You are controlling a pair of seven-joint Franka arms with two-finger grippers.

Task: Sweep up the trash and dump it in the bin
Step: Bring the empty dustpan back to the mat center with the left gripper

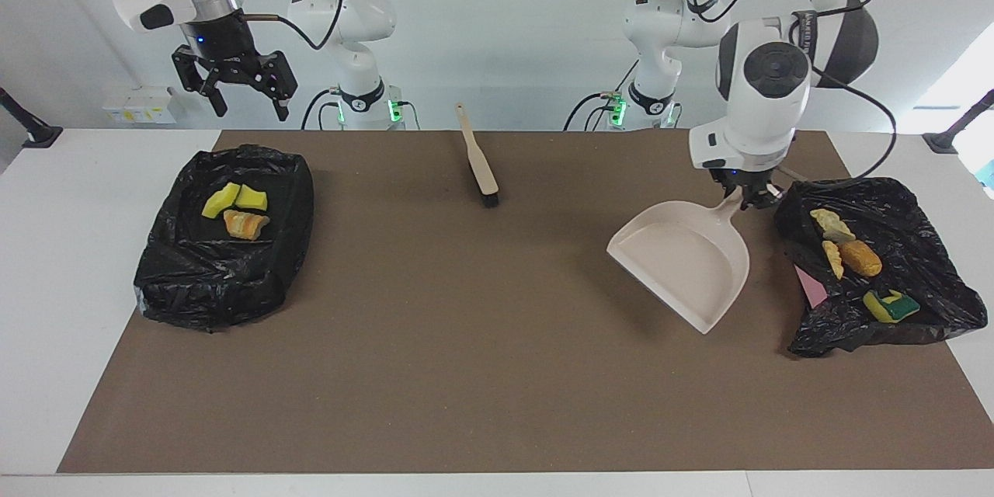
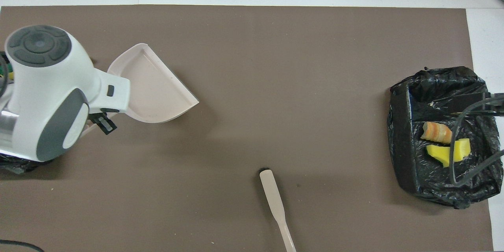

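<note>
My left gripper is going to release the beige dustpan on the brown mat (image 2: pixel 262 107) just past the dark tip of the beige brush.
My left gripper (image 1: pixel 747 200) is shut on the handle of the empty beige dustpan (image 1: pixel 683 260), held tilted just over the mat beside the black-lined bin (image 1: pixel 924 248) at the left arm's end. In that bin lies trash: a pale beige lump (image 1: pixel 831 225), an orange-brown chunk (image 1: pixel 862 258) and a yellow-green sponge piece (image 1: pixel 891 305). From overhead the left arm covers this bin, with the dustpan (image 2: pixel 153 86) showing beside it. My right gripper (image 1: pixel 247 105) hangs open and empty, high over the table edge by a second black-lined bin (image 1: pixel 225 272).
The second bin (image 2: pixel 401 138) holds yellow sponge pieces (image 1: pixel 233 199) and an orange striped chunk (image 1: pixel 245 224). A beige brush (image 1: pixel 477 159) lies on the brown mat near the robots, midway between the arms. A pink bit (image 1: pixel 811 287) shows under the bin at the left arm's end.
</note>
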